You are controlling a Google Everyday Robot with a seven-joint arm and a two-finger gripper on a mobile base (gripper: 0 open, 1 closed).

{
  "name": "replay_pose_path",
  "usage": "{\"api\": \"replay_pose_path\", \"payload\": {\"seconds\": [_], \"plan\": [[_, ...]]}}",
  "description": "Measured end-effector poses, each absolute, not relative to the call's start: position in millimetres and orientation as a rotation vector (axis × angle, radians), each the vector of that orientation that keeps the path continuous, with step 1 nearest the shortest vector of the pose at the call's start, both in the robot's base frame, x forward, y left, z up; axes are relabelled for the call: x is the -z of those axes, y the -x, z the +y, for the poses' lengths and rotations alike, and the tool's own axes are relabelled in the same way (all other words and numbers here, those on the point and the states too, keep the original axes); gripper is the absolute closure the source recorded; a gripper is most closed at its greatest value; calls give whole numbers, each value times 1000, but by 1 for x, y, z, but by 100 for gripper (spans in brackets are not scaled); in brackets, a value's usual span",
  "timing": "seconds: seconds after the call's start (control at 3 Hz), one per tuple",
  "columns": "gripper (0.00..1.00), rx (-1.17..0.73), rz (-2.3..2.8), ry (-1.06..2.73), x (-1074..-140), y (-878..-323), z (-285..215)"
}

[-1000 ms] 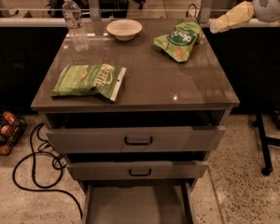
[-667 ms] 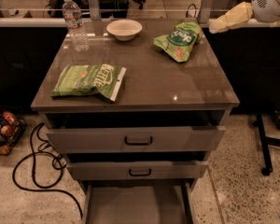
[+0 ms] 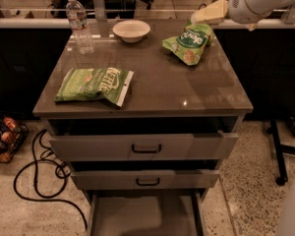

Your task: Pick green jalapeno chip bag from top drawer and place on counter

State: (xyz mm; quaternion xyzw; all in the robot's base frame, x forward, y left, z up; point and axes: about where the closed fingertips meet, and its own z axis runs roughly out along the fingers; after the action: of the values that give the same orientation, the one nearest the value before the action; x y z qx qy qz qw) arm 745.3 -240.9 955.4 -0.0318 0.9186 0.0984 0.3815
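Observation:
I need to move my gripper next to the far end [image 3: 194, 33] of the second green snack bag near the white bowl and close it there.
A green Kettle chip bag [image 3: 94, 84] lies flat on the front left of the glossy grey-brown counter [image 3: 162, 90]. A second green snack bag [image 3: 189, 42] lies at the counter's back right. My gripper [image 3: 209, 11] hovers at the upper right, just above and behind that second bag, not touching it. The top drawer [image 3: 187, 146], the widest grey front with a black handle [image 3: 146, 149], is pulled out a little. Its inside is dark and I see nothing in it.
A water bottle [image 3: 80, 23] and a white bowl [image 3: 131, 30] stand at the counter's back. The middle drawer [image 3: 145, 180] is slightly out and the bottom drawer [image 3: 145, 215] is pulled far out. Black cables [image 3: 37, 173] lie on the floor at left.

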Motion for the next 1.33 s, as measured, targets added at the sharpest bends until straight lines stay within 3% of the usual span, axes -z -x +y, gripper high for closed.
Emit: {"api": "replay_pose_path", "payload": {"seconds": [0.67,1.33], "plan": [[0,-451,2280,-115,-922,-825,-188],[0,-391,2317,-132,-899,-844,-177]]}}
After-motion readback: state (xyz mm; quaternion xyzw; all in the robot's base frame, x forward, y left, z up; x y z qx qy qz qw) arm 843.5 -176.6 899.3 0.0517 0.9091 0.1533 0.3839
